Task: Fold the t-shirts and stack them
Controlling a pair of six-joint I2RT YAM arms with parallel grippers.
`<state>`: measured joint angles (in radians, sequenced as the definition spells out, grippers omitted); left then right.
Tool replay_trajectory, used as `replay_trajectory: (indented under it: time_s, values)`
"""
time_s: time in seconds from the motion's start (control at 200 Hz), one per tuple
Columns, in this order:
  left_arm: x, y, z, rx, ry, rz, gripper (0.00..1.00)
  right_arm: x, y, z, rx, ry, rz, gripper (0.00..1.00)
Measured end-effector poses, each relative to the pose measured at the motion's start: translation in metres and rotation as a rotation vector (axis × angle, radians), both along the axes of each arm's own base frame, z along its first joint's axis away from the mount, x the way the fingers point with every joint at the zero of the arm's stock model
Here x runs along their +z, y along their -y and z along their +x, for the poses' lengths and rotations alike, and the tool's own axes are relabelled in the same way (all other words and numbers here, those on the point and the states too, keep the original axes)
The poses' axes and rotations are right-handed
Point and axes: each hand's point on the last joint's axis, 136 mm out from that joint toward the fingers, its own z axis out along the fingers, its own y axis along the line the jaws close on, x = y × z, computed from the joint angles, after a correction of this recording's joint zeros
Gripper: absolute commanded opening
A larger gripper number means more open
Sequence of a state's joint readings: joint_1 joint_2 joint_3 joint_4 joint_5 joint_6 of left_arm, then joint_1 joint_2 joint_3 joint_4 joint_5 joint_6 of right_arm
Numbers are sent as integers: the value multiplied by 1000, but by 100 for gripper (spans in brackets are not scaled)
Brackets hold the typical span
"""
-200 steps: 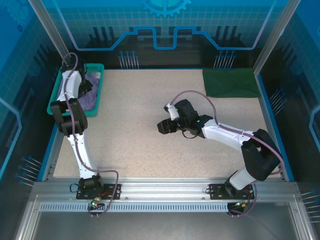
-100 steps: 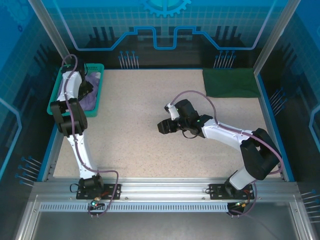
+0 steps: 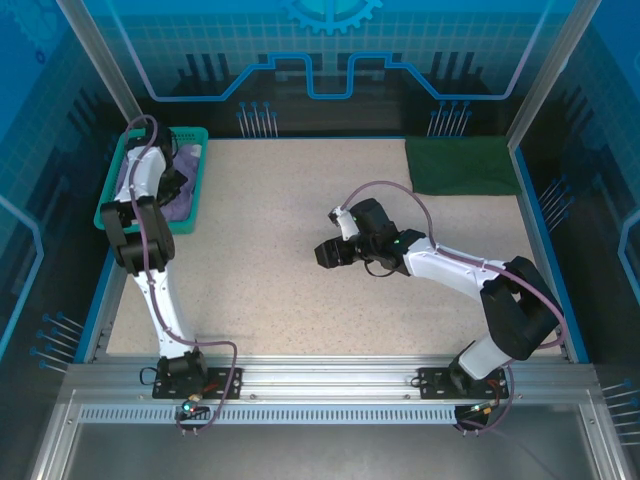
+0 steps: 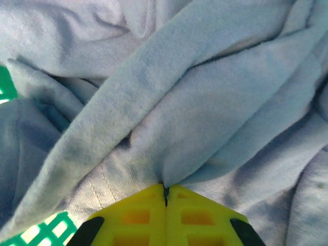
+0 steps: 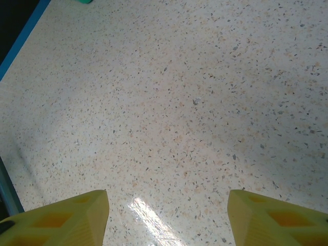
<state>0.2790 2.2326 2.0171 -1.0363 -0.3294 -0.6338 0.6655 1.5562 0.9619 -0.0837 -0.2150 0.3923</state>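
Next, my left gripper should lift the lavender t-shirt high and let go of it in the air, so that it falls partly onto the bare table [image 3: 286, 224] between the teal basket and my right gripper.
A crumpled lavender t-shirt [image 4: 205, 97] lies in the teal mesh basket [image 3: 197, 136] at the table's far left. My left gripper [image 4: 165, 188] reaches down into the basket [image 4: 46, 230], and its yellow fingers [image 4: 133, 215] are shut on a raised fold of that shirt. From above, the left gripper [image 3: 173, 180] sits over the purple cloth [image 3: 183, 203]. A folded dark green t-shirt [image 3: 462, 165] lies flat at the far right corner. My right gripper [image 3: 325, 253] hovers over the middle of the table, open, with bare speckled tabletop between its fingers [image 5: 66, 218].
The speckled beige table [image 3: 270, 280] is ringed by a blue border and a metal frame. The basket stands against the left edge. The right arm stretches from its base at the near right toward the centre.
My left gripper has closed, pinching a fold of the lavender t-shirt in the basket. The right arm has stayed still.
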Motion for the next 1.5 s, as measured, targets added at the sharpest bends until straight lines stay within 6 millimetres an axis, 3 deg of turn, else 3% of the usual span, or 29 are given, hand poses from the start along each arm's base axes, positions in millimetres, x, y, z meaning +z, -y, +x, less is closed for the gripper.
replay_trajectory:
  time_s: [0.075, 0.16, 0.31, 0.415, 0.525, 0.615, 0.72, 0.8, 0.88, 0.95, 1.01, 1.03, 1.085, 1.196, 1.261, 1.346, 1.436, 1.501]
  values:
    - [20, -1, 6, -9, 62, 20, 0, 0, 0, 0, 0, 1, 0, 64]
    - [59, 2, 10, -19, 179, 54, 0, 1, 0, 1, -1, 3, 2, 64]
    - [161, 17, 7, -46, 448, 122, 0, 1, 0, 1, -1, 3, 2, 64]
    - [235, 46, 3, -115, 640, 165, 0, 0, 0, 1, -4, 1, 3, 64]
    - [296, 110, -2, -278, 792, 179, 0, -5, 3, 0, -14, -8, 2, 64]
    - [343, 179, -10, -458, 914, 175, 0, -11, 9, 1, -35, -24, 1, 64]
    - [391, 265, -39, -682, 1051, 133, 0, -14, 24, 5, -92, -42, 2, 66]
    - [424, 317, -68, -822, 1150, 84, 0, -1, 40, 13, -160, -20, 12, 68]
    - [443, 345, -90, -896, 1211, 32, 0, 27, 56, 17, -223, 29, 35, 71]
    - [443, 356, -97, -925, 1220, -2, 0, 55, 73, 17, -290, 68, 70, 71]
    - [430, 363, -95, -930, 1194, -40, 3, 75, 92, 18, -359, 90, 100, 71]
    - [424, 366, -93, -931, 1179, -58, 10, 81, 97, 17, -378, 96, 107, 71]
    - [398, 379, -85, -945, 1115, -116, 47, 93, 114, 15, -433, 109, 120, 73]
    - [333, 420, -61, -1010, 931, -239, 81, 110, 136, 1, -514, 119, 137, 79]
    - [285, 438, -52, -1033, 787, -284, 82, 114, 151, -9, -566, 109, 141, 80]
    - [233, 439, -50, -1032, 624, -283, 85, 113, 169, -18, -632, 82, 129, 81]
    - [197, 413, -61, -980, 515, -260, 82, 100, 177, -24, -658, 31, 92, 81]
    - [179, 376, -76, -891, 479, -239, 74, 85, 176, -27, -650, -27, 53, 81]
